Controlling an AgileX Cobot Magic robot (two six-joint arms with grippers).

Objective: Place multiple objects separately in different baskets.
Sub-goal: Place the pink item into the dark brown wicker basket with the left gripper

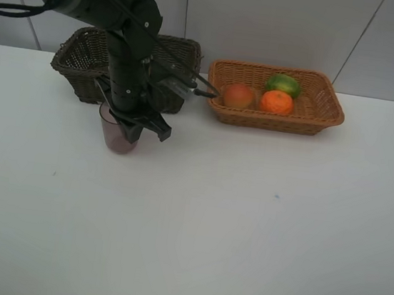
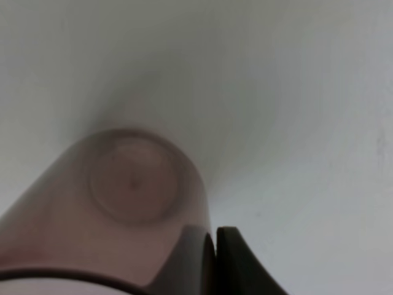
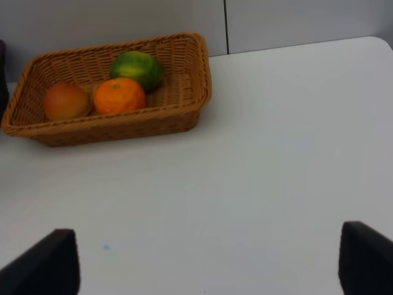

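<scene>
Next, my left gripper lets go of the mauve cup inside the dark basket's end point(image 1: 95, 61) farthest from the tan basket.
The translucent mauve cup point(image 1: 119, 139) stands upright on the white table just in front of the dark brown basket point(image 1: 78, 57). My left gripper point(image 1: 142, 125) reaches down onto its rim. In the left wrist view the cup point(image 2: 123, 203) fills the lower left of the frame, and the gripper point(image 2: 215, 236) pinches the cup's wall, one finger point(image 2: 242, 264) outside and one inside. The orange point(image 1: 277, 102), the green fruit point(image 1: 283, 84) and the red-orange fruit point(image 1: 238, 95) lie in the light tan basket point(image 1: 331, 106). My right gripper point(image 3: 209, 258) is open and empty. The pink tube is hidden.
A dark part of my left gripper, with a pale band point(image 1: 179, 84) and a thin tip, juts out in front of the dark basket. The right wrist view shows the tan basket point(image 3: 202, 80) with the three fruits and bare white table in front.
</scene>
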